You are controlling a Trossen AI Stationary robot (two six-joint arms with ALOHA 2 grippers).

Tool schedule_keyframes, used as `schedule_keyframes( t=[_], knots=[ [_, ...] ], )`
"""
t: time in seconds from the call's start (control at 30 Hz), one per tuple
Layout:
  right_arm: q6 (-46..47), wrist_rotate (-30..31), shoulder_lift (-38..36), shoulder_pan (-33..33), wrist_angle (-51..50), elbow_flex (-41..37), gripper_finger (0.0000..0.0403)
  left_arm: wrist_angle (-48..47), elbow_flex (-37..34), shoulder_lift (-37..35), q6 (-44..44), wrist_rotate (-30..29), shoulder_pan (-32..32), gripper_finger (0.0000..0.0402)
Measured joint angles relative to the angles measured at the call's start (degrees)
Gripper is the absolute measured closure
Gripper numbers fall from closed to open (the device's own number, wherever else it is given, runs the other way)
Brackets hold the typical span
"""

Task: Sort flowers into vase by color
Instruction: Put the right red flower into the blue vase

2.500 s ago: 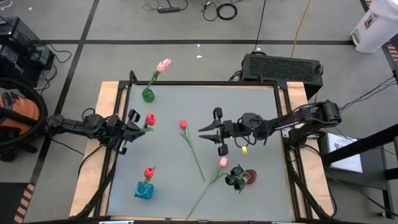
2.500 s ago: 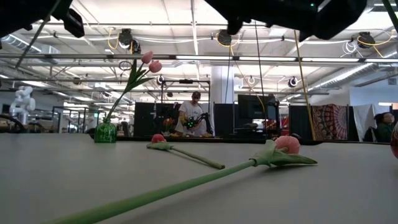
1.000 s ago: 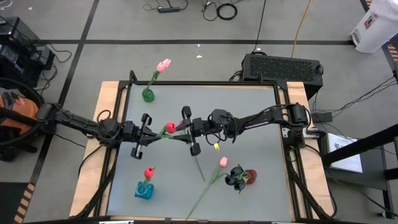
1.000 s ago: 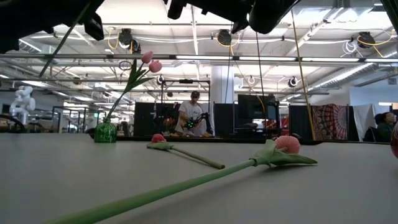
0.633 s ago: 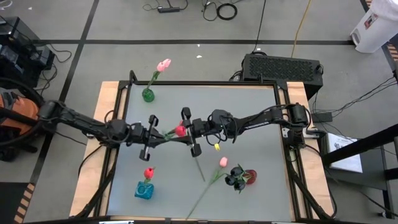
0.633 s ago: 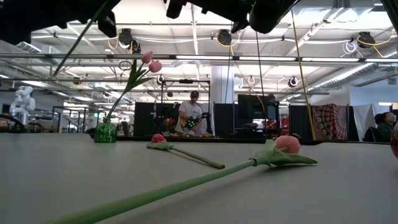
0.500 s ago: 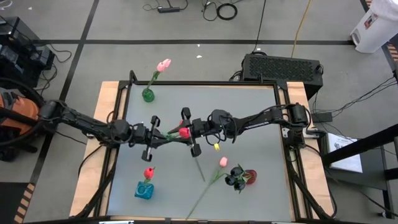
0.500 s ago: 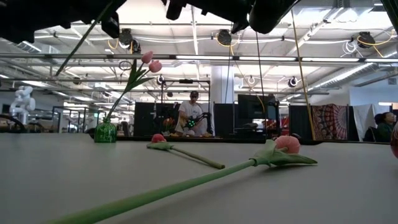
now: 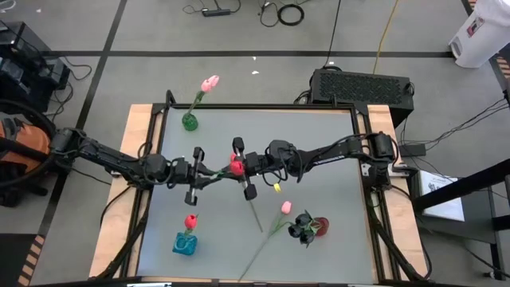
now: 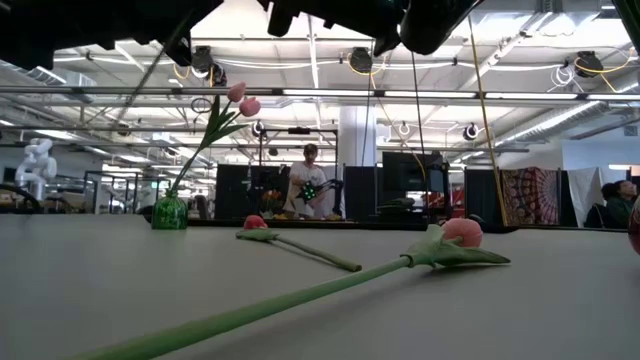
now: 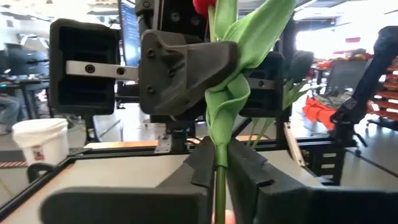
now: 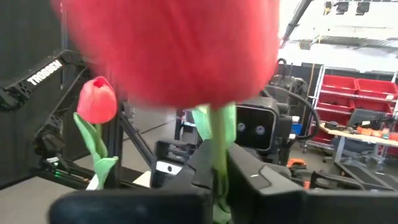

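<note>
Next, my left gripper opens and takes the leaf's base (image 11: 220,142) before my right gripper opens, because it is pinching the red tulip's thin stem below the leaf.
Both grippers meet above the middle of the table at one red tulip (image 9: 237,166). My left gripper (image 9: 209,171) comes from the table's left and is shut on its stem. My right gripper (image 9: 229,167) faces it from the right and is shut on the same stem, higher up. A second red tulip lies flat on the table, its stem (image 9: 254,211) showing and its head hidden under the grippers. A pink tulip (image 9: 285,207) lies on the table near the front. Two pink tulips stand in the green vase (image 9: 190,122). My left gripper pinches the red tulip's thin green stem (image 11: 219,177) between its two fingers, below the folded leaf (image 11: 227,93). The fingers lie across the stem, which rises past them, lifted clear of the table. My right gripper pinches the same stem just under the head (image 12: 217,152), fingers (image 12: 249,177) on either side and across the stem. The red head (image 12: 174,50) stands above its fingers.
A blue vase (image 9: 184,244) holding a red tulip stands near the front left. A red vase (image 9: 320,227) with black tulips (image 9: 303,228) stands near the front right. Black rails and wooden strips (image 9: 137,159) frame the grey table. A person (image 10: 305,190) sits beyond the far edge.
My left gripper has carried the red tulip toward the table's right until its head reached my right gripper. My right gripper moved toward the table's left earlier and has kept still in the last second. The tulips on the table and in the vases have not moved.
</note>
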Motion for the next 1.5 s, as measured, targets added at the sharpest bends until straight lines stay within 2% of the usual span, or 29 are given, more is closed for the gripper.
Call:
schedule_keyframes(
  t=[0.1,0.23,0.37,0.5,0.87,1.33,1.5],
  knots=[
    [-0.1,0.1,0.0,-0.1,0.0,0.0,0.0396,-0.6,0.0,0.0,0.0,-0.5,0.0,0.0327],
    [0.7,0.0,0.0,0.1,-1.1,0.0,0.0399,-6.6,0.0,-0.8,-3.0,-0.5,0.0,0.0274],
    [2.6,0.1,0.0,0.0,-4.4,0.0,0.0400,-13.8,0.0,-1.4,-4.6,-0.5,0.0,0.0248],
    [2.5,0.1,0.0,0.0,-8.5,0.0,0.0401,-16.3,0.0,-1.4,-4.6,-0.4,0.0,0.0244],
    [2.5,0.7,0.0,0.0,-12.0,0.0,0.0402,-14.4,2.3,-1.4,-4.6,1.6,0.0,0.0243],
    [2.5,0.7,-0.1,0.0,-12.2,0.0,0.0403,-14.9,4.0,-1.2,-7.6,3.9,0.0,0.0243],
    [2.5,0.6,-0.1,0.0,-10.9,0.0,0.0403,-14.9,4.0,-1.2,-7.6,3.9,0.0,0.0260]
  ],
)
